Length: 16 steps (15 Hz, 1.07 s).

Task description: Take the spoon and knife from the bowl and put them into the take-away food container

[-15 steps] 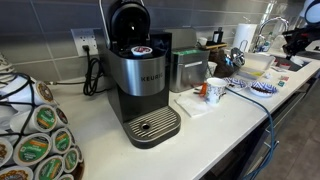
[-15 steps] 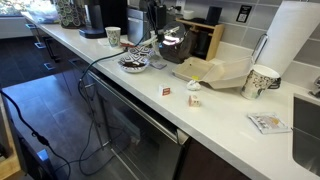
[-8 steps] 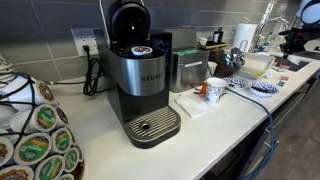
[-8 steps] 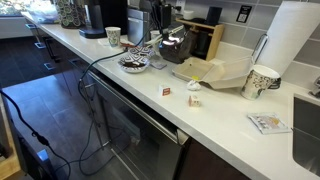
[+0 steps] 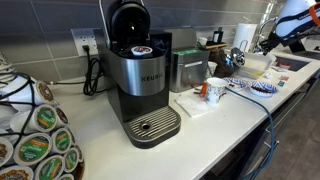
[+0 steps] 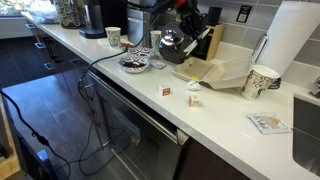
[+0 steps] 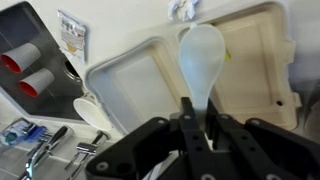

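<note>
My gripper has the white plastic spoon. Next, I put it down beside the yellow item inside the take-away food container point(image 5: 259, 64) point(image 7: 256, 70).
In the wrist view my gripper point(image 7: 197, 108) is shut on the handle of a white plastic spoon point(image 7: 203, 55). I hold it above the open cream take-away food container point(image 7: 130, 85), whose two halves lie side by side. In both exterior views the gripper point(image 6: 191, 24) point(image 5: 268, 40) hangs above the container point(image 6: 216, 72) point(image 5: 256, 68). The blue-rimmed bowl point(image 6: 133, 63) point(image 5: 263, 88) sits on the counter beside the container. The knife is too small to make out.
A steel kettle point(image 6: 172, 44) stands behind the container. A white mug with orange marks point(image 5: 213, 91) and a Keurig coffee machine point(image 5: 143, 80) stand further along the counter. A patterned mug point(image 6: 260, 81) and a paper towel roll point(image 6: 297, 40) are past the container.
The arm has moved further over the container, with the spoon in the gripper.
</note>
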Tool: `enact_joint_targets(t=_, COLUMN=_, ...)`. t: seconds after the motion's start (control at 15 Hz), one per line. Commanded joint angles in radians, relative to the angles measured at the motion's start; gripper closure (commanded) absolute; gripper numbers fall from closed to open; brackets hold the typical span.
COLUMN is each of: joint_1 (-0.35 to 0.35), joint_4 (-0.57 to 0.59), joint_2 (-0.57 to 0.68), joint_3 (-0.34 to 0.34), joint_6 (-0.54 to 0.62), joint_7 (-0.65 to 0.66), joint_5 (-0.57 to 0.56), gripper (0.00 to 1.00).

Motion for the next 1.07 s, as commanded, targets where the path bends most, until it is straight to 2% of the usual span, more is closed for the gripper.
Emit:
enact_joint_targets(t=0.0, joint_1=-0.125, joint_4=0.223, joint_2=0.149, joint_3=0.143, joint_6=-0.098, joint_7=-0.245, joint_5=0.137, gripper=0.96)
enact_joint_targets(t=0.4, joint_1=-0.225, joint_4=0.454, joint_2=0.269, joint_3=0.268, joint_6=-0.406, joint_7=-0.505, joint_5=0.224, gripper=0.96)
enact_joint_targets(t=0.47, joint_1=-0.222, joint_4=0.471, joint_2=0.278, joint_3=0.266, joint_6=-0.440, joint_7=-0.529, joint_5=0.248, gripper=0.96)
enact_joint_targets(t=0.8, joint_1=-0.232, joint_4=0.588, joint_2=0.365, joint_3=0.284, joint_6=-0.497, joint_7=-0.556, joint_5=0.337, gripper=0.96)
enact_joint_targets(t=0.87, joint_1=-0.232, joint_4=0.610, joint_2=0.382, joint_3=0.281, joint_6=-0.496, joint_7=-0.549, joint_5=0.342, gripper=0.74)
enact_joint_targets(t=0.93, joint_1=-0.233, joint_4=0.633, joint_2=0.402, joint_3=0.278, joint_6=-0.485, joint_7=-0.542, joint_5=0.346, gripper=0.60)
enact_joint_targets(t=1.0, joint_1=-0.233, joint_4=0.653, joint_2=0.417, joint_3=0.274, joint_6=-0.486, joint_7=-0.535, joint_5=0.345, gripper=0.55)
